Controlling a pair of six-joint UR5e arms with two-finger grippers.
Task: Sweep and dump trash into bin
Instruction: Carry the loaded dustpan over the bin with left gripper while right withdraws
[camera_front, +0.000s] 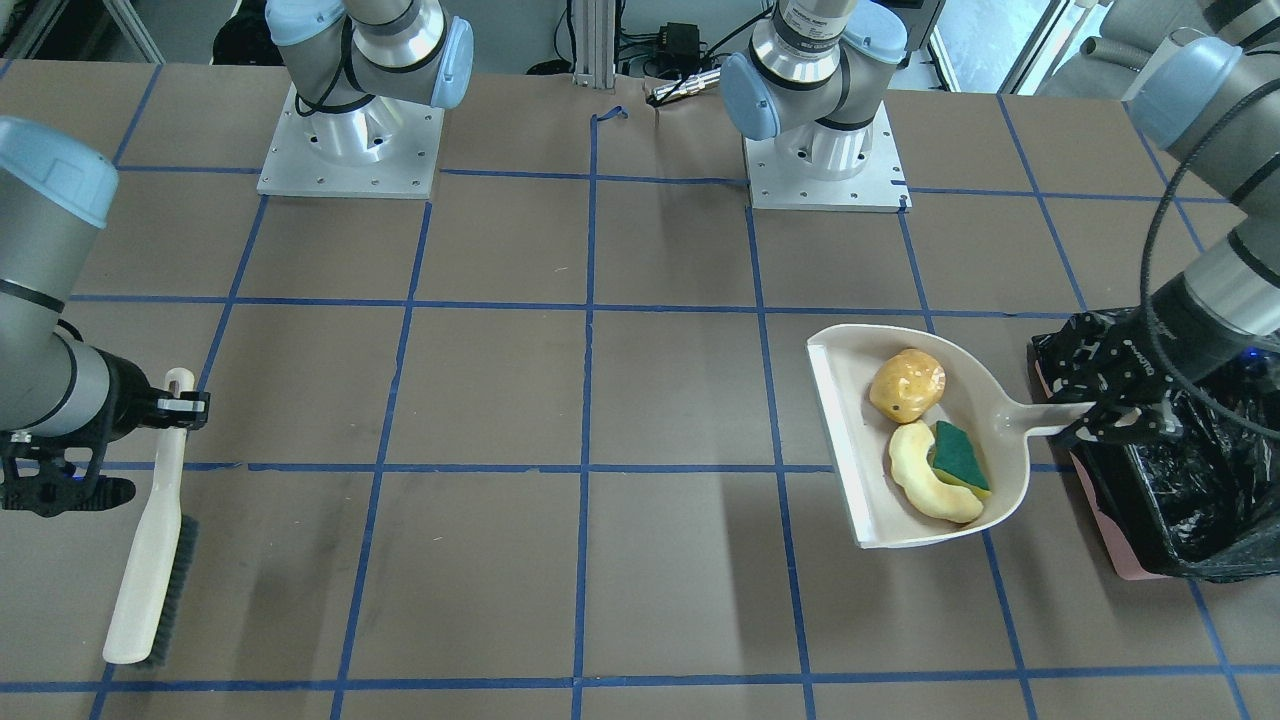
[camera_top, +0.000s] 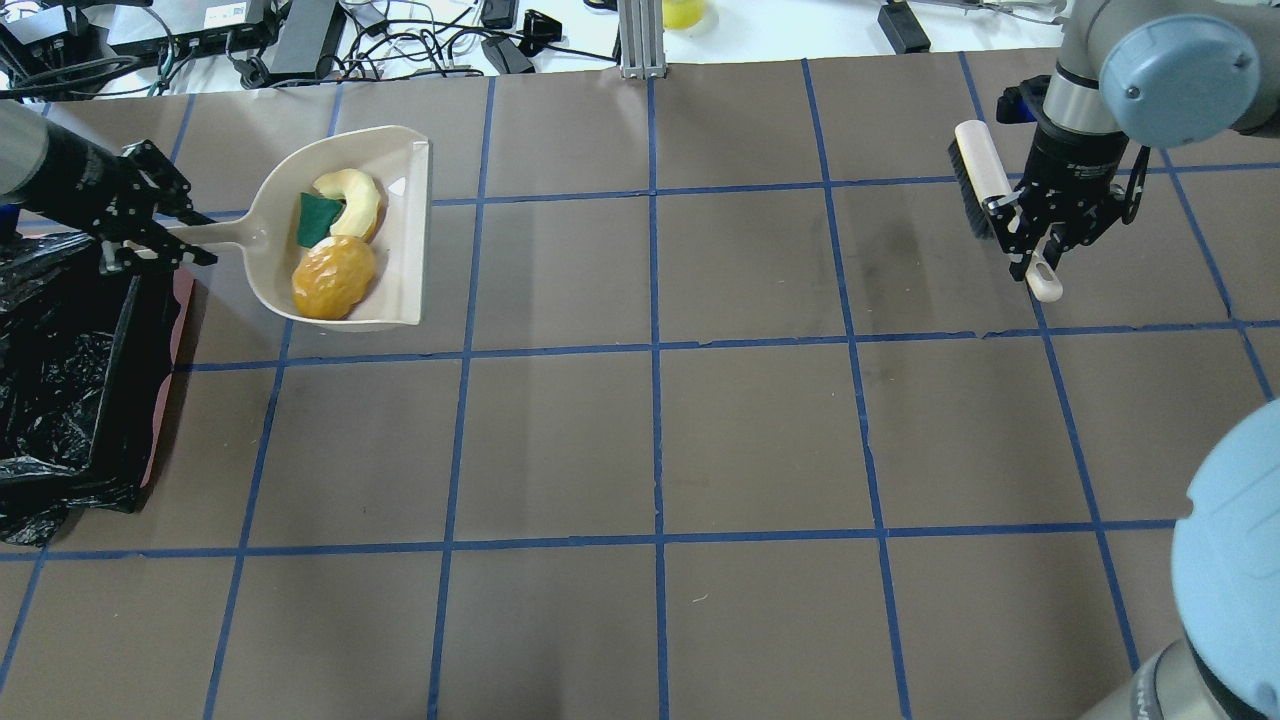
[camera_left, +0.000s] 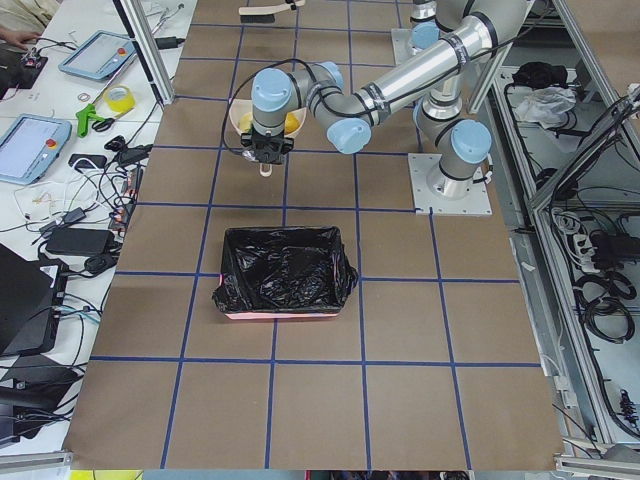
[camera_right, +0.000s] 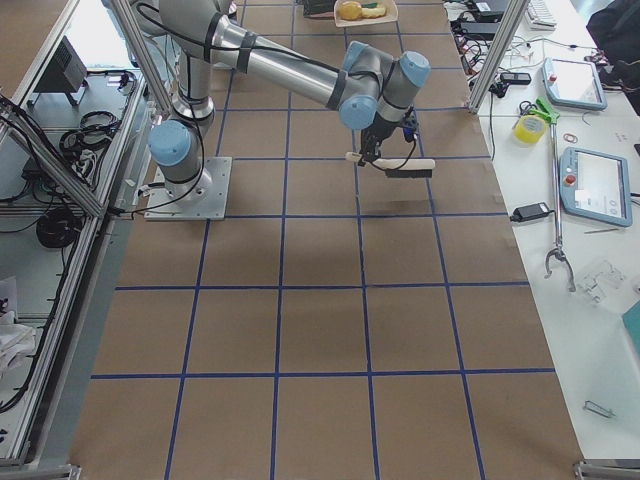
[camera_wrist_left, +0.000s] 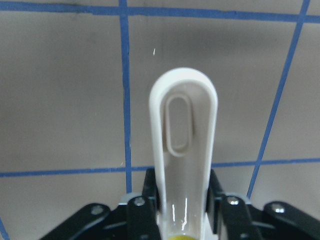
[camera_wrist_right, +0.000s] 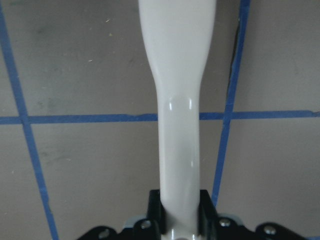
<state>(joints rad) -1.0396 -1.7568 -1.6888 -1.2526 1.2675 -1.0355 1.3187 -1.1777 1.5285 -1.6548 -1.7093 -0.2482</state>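
Observation:
The white brush will go down across the blue tape crossing (camera_front: 145, 502) (camera_wrist_right: 233, 92) just below my right gripper, and I should let go of it there.
The beige dustpan (camera_top: 415, 250) holds all three trash pieces: a yellow-brown potato-like lump (camera_top: 333, 277), a pale yellow crescent slice (camera_top: 358, 198) and a green-and-yellow sponge chunk (camera_top: 318, 218). My left gripper (camera_top: 150, 238) is shut on the dustpan's handle (camera_wrist_left: 184, 150) and holds it roughly level, beside the bin (camera_top: 178, 330). The bin is pink-sided and lined with a black bag. In the front view the dustpan (camera_front: 838, 430) is just left of the bin (camera_front: 1108, 530). My right gripper (camera_top: 1038, 245) is shut on the handle of a white brush (camera_top: 975, 170), far across the table.
The brush (camera_front: 150, 560) hangs a little above the table, bristles to one side. The two arm bases (camera_front: 350, 150) (camera_front: 825, 160) stand on the robot's side of the table. Cables and gear lie beyond the table's far edge (camera_top: 300, 40). Blue tape lines grid the brown table.

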